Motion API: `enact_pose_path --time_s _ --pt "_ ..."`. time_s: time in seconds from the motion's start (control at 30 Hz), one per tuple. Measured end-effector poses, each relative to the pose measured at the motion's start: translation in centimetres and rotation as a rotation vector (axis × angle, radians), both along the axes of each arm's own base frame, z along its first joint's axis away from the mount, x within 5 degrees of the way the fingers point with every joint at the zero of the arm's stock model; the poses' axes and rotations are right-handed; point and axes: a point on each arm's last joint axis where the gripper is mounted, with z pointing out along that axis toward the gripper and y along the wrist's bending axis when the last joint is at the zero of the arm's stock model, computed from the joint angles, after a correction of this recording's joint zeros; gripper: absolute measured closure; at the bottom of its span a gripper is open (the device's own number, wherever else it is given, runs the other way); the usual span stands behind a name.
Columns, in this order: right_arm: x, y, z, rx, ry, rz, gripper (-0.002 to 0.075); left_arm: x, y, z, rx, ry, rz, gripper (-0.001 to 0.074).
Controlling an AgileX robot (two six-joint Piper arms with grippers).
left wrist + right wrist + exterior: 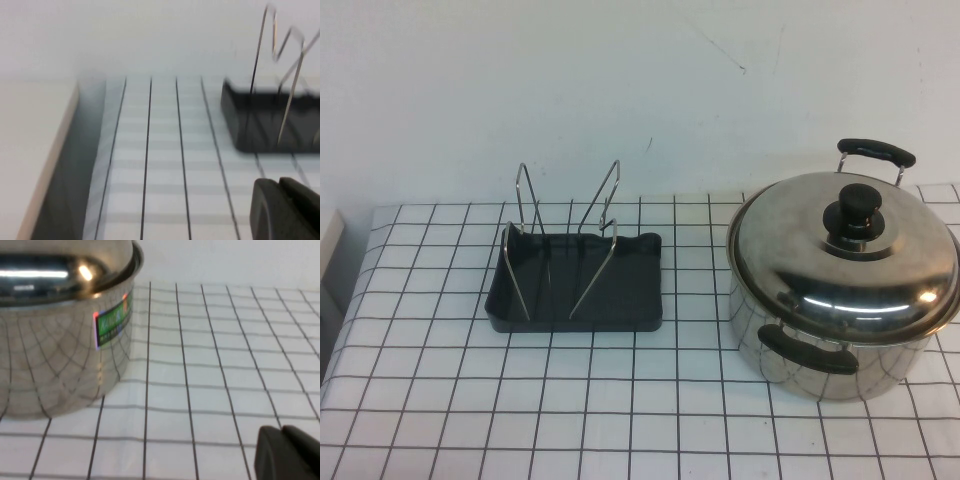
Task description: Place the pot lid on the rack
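Note:
The pot lid has the black knob (858,208) on its top. My right gripper will move there next and close on it.
The pot lid (810,250), shiny and domed with a black knob (860,205), sits on the steel pot (840,370) at the right of the table. The rack (620,300), a dark grey tray with silver wire loops (605,195), stands left of the pot and holds nothing. Neither arm shows in the high view. My left gripper (280,184) is shut and empty, low over the table near the rack (265,125). My right gripper (281,431) is shut and empty, low over the table beside the pot (60,360).
The table has a white cloth with a black grid (620,400). Its left edge (55,150) drops off beside a pale surface. A white wall stands close behind the rack and pot. The pot has two black handles (875,150).

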Motion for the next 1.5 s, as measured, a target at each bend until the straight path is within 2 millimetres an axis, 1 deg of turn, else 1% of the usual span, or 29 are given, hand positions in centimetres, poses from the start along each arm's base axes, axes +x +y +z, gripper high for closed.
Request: enact_pose_path --time_s 0.07,0.13,0.3,0.4,0.53,0.6,0.67,0.87,0.97,1.03,1.1,1.17,1.27,1.37,1.43,1.5 --pt "0.1 0.0 0.4 -0.004 -0.050 0.000 0.0728 0.1 0.0 0.7 -0.005 -0.075 -0.004 0.0738" --pt "0.3 0.0 1.2 -0.011 -0.138 -0.001 0.0728 0.2 -0.1 1.4 -0.015 -0.157 -0.008 0.0738" --pt "0.4 -0.1 3.9 -0.035 -0.437 -0.002 0.0728 -0.1 -0.2 3.8 -0.051 -0.415 -0.022 0.0738" --pt "0.1 0.0 5.6 -0.015 -0.633 -0.003 0.0728 -0.5 -0.2 5.1 -0.083 -0.562 -0.032 0.0738" --pt "-0.8 0.0 7.6 0.080 -0.871 0.012 0.0728 -1.1 -0.2 6.3 -0.118 -0.708 -0.044 0.0738" --pt "-1.2 0.1 8.2 0.098 -0.958 0.022 0.0728 -1.3 -0.2 6.7 -0.126 -0.752 -0.048 0.0738" --pt "-1.4 0.1 8.5 0.096 -0.993 0.025 0.0729 -1.5 -0.2 6.9 -0.131 -0.783 -0.050 0.0738" --pt "-1.4 0.2 8.4 0.075 -0.983 0.032 0.0728 -1.5 -0.2 6.9 -0.137 -0.783 -0.053 0.0738" --pt "-1.0 0.5 8.4 0.001 -0.875 0.051 0.0728 -1.2 -0.3 6.4 -0.113 -0.713 -0.058 0.0738" --pt "-1.0 0.6 9.4 -0.094 -0.797 0.059 0.0728 -0.9 -0.3 6.4 -0.073 -0.623 -0.051 0.0738" --pt "-1.4 0.6 10.9 -0.201 -0.724 0.048 0.0728 -1.0 -0.2 7.3 -0.040 -0.546 -0.037 0.0738" --pt "-1.7 0.3 12.3 -0.251 -0.669 0.018 0.0728 -1.1 0.0 7.9 -0.011 -0.476 -0.020 0.0738" --pt "-1.7 0.0 14.2 -0.243 -0.618 -0.019 0.0728 -1.2 0.1 8.4 0.003 -0.425 -0.007 0.0738" --pt "-1.0 -0.2 15.5 -0.175 -0.582 -0.031 0.0728 -0.5 0.1 7.9 -0.007 -0.348 -0.003 0.0738" --pt "0.2 -0.3 15.9 -0.108 -0.542 -0.031 0.0728 0.0 0.0 7.7 -0.007 -0.303 -0.002 0.0738" --pt "1.7 -0.3 15.9 -0.062 -0.499 -0.020 0.0729 0.6 -0.1 7.4 -0.008 -0.259 -0.004 0.0738"
